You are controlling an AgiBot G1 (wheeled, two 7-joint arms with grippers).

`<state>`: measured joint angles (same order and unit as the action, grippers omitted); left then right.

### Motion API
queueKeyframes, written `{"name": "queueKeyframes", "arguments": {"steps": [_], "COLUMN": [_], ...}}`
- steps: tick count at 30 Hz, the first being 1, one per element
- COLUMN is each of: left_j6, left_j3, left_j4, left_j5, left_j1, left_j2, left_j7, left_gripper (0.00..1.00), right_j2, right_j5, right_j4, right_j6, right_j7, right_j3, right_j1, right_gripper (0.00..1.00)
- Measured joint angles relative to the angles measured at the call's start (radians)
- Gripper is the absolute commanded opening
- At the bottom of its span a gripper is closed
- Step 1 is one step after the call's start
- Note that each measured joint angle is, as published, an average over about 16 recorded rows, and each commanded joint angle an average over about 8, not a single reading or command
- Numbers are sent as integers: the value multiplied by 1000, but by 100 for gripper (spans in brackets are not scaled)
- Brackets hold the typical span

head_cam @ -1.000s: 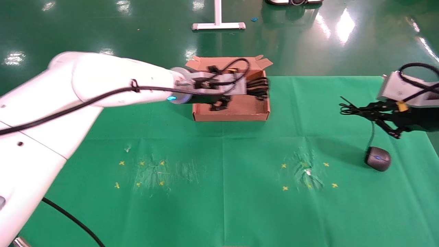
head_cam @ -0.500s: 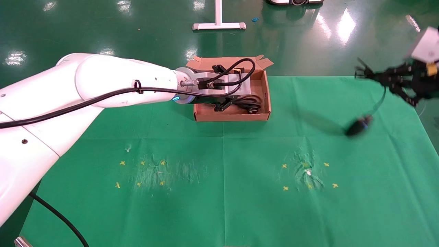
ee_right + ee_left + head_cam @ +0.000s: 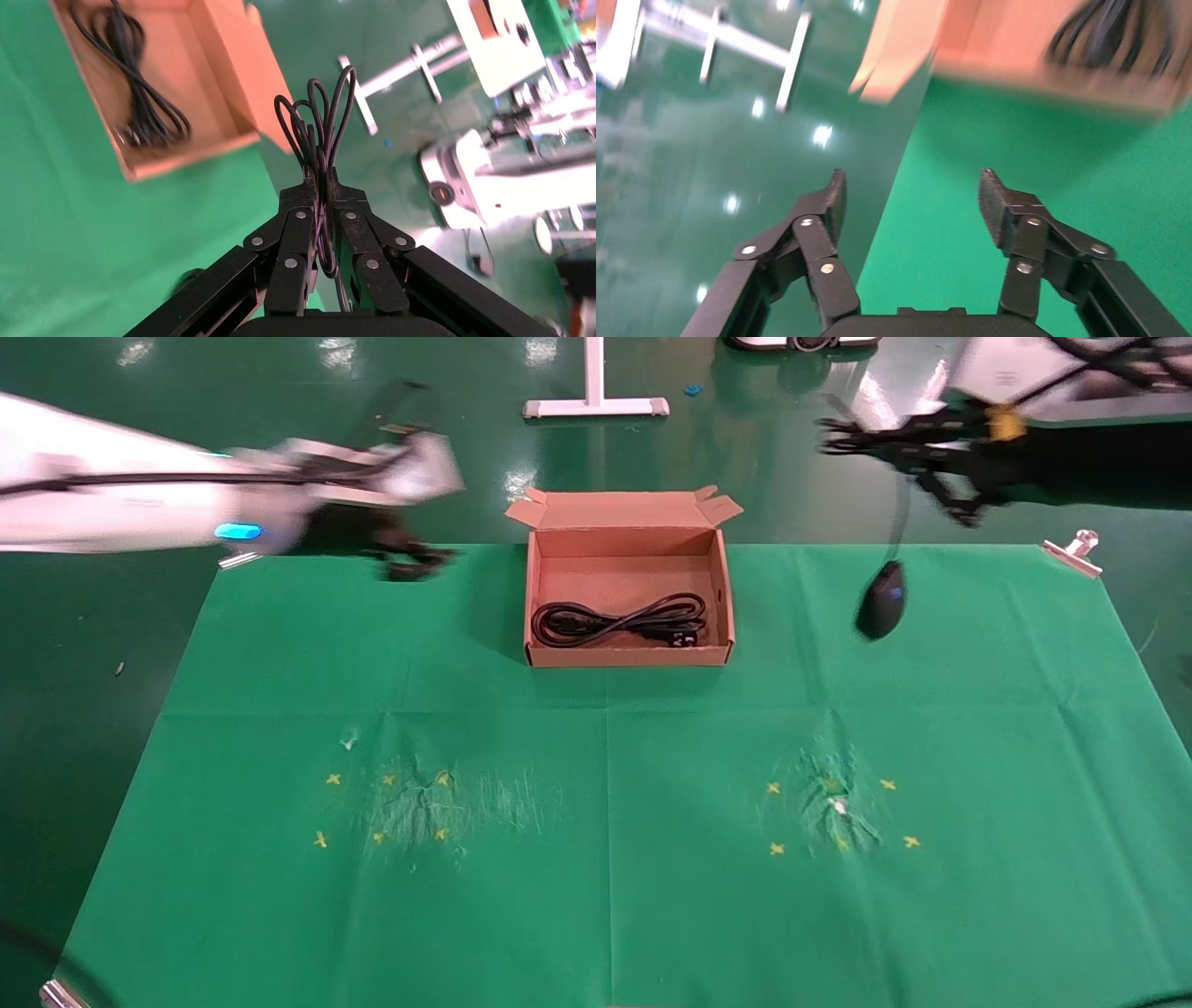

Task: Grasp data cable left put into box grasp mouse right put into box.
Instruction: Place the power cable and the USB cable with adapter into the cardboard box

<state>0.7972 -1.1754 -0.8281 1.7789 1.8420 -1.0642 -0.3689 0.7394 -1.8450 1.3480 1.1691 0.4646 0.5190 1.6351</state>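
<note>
Next, my right gripper puts the mouse down on the middle of the power cable inside the brown box (image 3: pixel 632 621) (image 3: pixel 132 83).
The brown box (image 3: pixel 629 656) stands open at the back middle of the green cloth. The coiled power cable (image 3: pixel 619 619) lies inside it. My left gripper (image 3: pixel 410 561) is open and empty, to the left of the box at the cloth's back edge; its wrist view (image 3: pixel 910 203) shows the box (image 3: pixel 989 42) ahead. My right gripper (image 3: pixel 852 435) is raised, to the right of and behind the box, shut on the mouse's bundled cord (image 3: pixel 320 112). The mouse (image 3: pixel 881 600) hangs from it above the cloth. The right wrist view (image 3: pixel 321 184) shows the box (image 3: pixel 190 151) and cable (image 3: pixel 137 77).
Green cloth (image 3: pixel 605 859) covers the table, with yellow cross marks at the left (image 3: pixel 382 808) and right (image 3: pixel 838 812). A metal clip (image 3: pixel 1071 551) holds the back right corner. A white stand base (image 3: pixel 594 406) is on the floor behind the box.
My left gripper has let go of the power cable in the box and drawn away to the left. My right gripper has risen and swung left, carrying the mouse by its cord.
</note>
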Motion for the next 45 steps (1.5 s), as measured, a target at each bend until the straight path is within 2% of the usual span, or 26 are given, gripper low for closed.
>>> {"name": "queueKeyframes", "arguments": {"steps": [5, 10, 18, 27, 28, 35, 36, 45], "left_j6": [37, 60, 75, 86, 87, 89, 89, 89], "left_j3": [-9, -21, -32, -34, -34, -35, -35, -35], "left_j4": [-169, -325, -454, -498, -500, -506, -506, -505], "left_j5": [73, 168, 295, 350, 353, 362, 362, 362], "left_j1": [6, -1, -18, -25, -25, -26, -27, -27], "left_j2": [131, 208, 237, 241, 242, 243, 243, 242], "left_j7": [-136, -282, -452, -518, -521, -528, -529, -529], "left_gripper": [100, 100, 100, 100, 100, 100, 100, 100], "right_j2": [86, 182, 335, 433, 439, 458, 459, 459], "right_j5": [-8, -17, -64, -141, -148, -171, -172, -171], "right_j4": [-5, -20, -92, -234, -250, -328, -334, -341], "right_j6": [-9, -24, -69, -144, -151, -191, -194, -200], "right_j7": [-8, -21, -56, -103, -108, -127, -129, -130], "right_j3": [26, 58, 116, 162, 165, 173, 173, 173], "right_j1": [17, 28, 36, 22, 20, 0, -1, -5], "right_gripper": [0, 0, 0, 2, 11, 97, 100, 100]}}
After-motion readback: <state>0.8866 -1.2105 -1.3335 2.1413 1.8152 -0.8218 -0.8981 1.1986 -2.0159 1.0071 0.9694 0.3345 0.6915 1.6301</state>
